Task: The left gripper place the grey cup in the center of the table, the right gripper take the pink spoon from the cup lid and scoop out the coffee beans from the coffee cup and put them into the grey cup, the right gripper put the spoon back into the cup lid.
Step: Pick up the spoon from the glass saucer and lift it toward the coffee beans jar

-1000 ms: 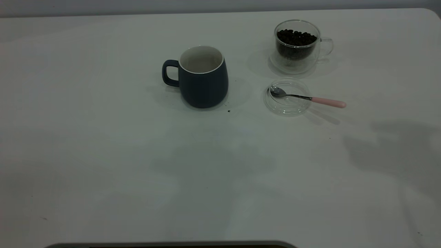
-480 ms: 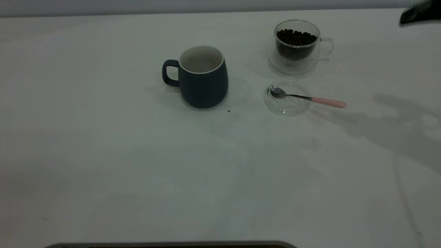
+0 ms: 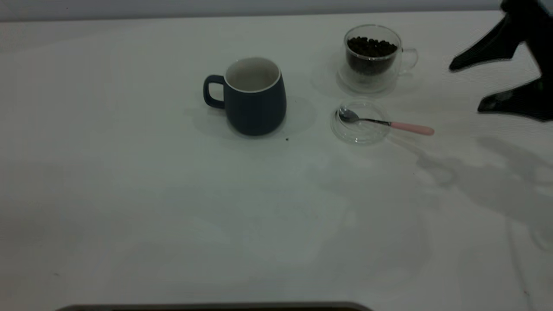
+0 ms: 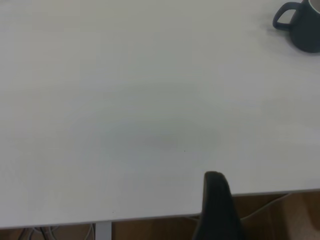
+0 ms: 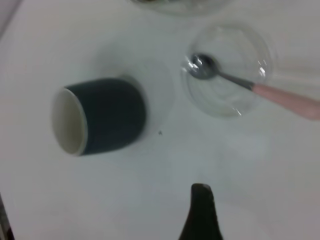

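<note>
Next, my right gripper needs to go to the pink spoon's handle and close near the handle's end (image 3: pixel 421 129) (image 5: pixel 304 105) that sticks out past the cup lid.
The grey cup (image 3: pixel 255 97) stands upright near the middle of the table (image 3: pixel 129 194), handle to the left, and also shows in the left wrist view (image 4: pixel 302 25) and the right wrist view (image 5: pixel 100 117). The pink spoon (image 3: pixel 384 123) lies with its bowl in the cup lid (image 3: pixel 358 136) and its pink handle pointing right. Behind the lid stands the coffee cup (image 3: pixel 372 73), holding coffee beans (image 3: pixel 371 46). My right gripper (image 3: pixel 465 88) hangs open at the right edge, to the right of the spoon and apart from it. My left gripper (image 4: pixel 216 205) is at the table's near edge, far from the cup.
A dark speck (image 3: pixel 287 139) lies just in front of the grey cup. The arm's shadow (image 3: pixel 497 181) falls on the table's right side. A dark rim (image 3: pixel 216 306) runs along the bottom of the exterior view.
My right gripper has come into the exterior view from the upper right corner and moved down and left toward the spoon. The cups, lid and spoon have not moved.
</note>
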{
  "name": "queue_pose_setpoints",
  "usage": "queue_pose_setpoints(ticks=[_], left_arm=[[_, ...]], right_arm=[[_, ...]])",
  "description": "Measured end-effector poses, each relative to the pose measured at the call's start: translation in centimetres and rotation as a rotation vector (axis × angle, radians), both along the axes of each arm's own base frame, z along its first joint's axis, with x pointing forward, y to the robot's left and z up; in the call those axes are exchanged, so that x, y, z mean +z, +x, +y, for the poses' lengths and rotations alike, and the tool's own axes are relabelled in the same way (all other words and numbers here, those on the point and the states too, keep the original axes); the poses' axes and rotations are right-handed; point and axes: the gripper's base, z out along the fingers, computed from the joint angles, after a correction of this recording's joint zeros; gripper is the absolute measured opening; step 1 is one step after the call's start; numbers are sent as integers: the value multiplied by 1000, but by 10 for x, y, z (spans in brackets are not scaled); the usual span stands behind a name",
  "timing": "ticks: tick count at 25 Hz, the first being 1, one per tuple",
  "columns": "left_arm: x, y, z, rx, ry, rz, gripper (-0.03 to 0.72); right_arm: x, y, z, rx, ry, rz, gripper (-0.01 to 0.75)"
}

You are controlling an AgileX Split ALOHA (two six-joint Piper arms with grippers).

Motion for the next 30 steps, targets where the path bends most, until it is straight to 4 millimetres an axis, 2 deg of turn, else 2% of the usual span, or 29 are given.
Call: queue_pose_setpoints(ticks=[3,9,17,23,30], left_arm=[[0,0,0,0,0,0,565],[0,0,0,0,0,0,565],[0,0,0,-5,6,0,565],[0,0,0,-5,6,0,565],[0,0,0,-5,6,0,565]], right_arm=[[-19,3,0,8,6,50,652],[-43,27,1,39,31,48,652],[-74,35,0,45,40,96,647],[-88,49,3,63,87,78,640],[-97,53,6,82,137,69,628]])
